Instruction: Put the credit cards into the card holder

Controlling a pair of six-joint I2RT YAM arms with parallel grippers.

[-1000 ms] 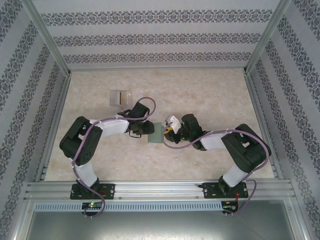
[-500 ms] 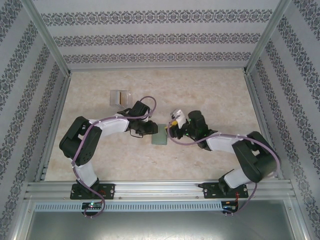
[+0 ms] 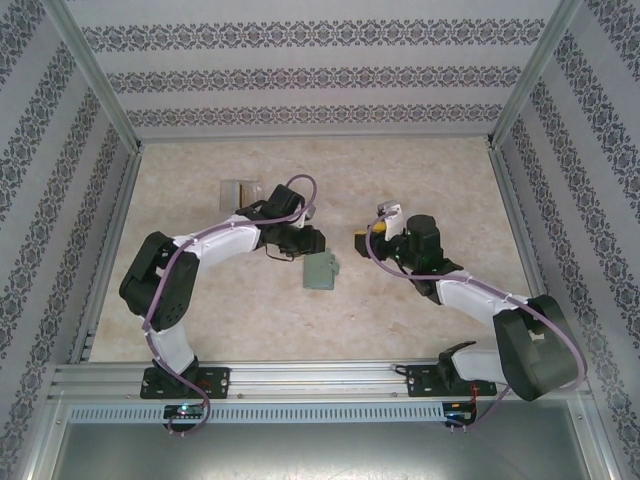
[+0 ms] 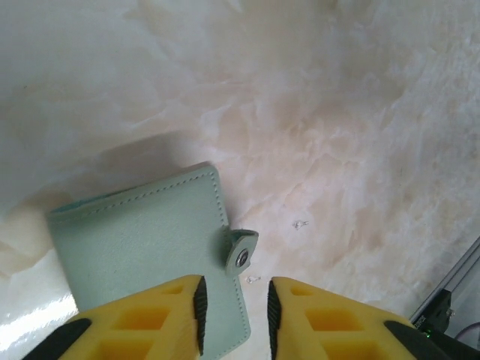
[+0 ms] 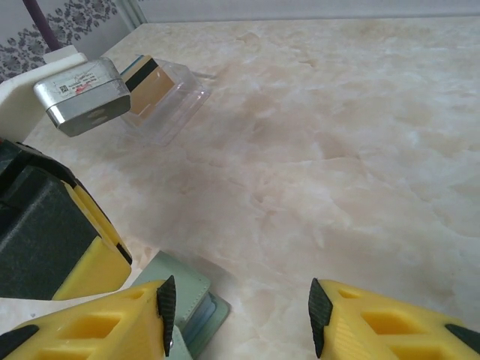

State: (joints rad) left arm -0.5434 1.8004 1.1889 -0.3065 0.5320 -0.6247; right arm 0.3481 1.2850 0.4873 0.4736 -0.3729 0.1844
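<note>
The sage-green card holder lies folded shut and loose, so my left gripper should steady it while my right gripper takes the upper cover [image 3: 333, 262] beside its snap tab.
The sage-green card holder [image 3: 320, 270] lies folded flat on the table between the two arms, free of both. In the left wrist view the card holder [image 4: 142, 247] shows its snap tab [image 4: 241, 251] sticking out, and my left gripper [image 4: 234, 315] hovers over its near corner, jaws narrowly apart and gripping nothing. My left gripper [image 3: 308, 243] sits just beyond the holder. My right gripper [image 3: 358, 238] is to its right, partly open and empty [image 5: 238, 315], with the card holder [image 5: 184, 300] at its left finger. An orange-yellow credit card [image 5: 146, 81] stands in a clear stand.
The clear plastic stand [image 3: 240, 192] sits at the back left of the table, behind the left arm's wrist. Aluminium rails [image 3: 320, 380] and patterned walls enclose the marble table [image 3: 430, 180]. The left gripper's body [image 5: 60, 240] looms at the left of the right wrist view.
The right gripper has pulled away to the right from the card holder and opened. The left gripper has drawn back from it and narrowed. The holder now lies free, slightly turned.
</note>
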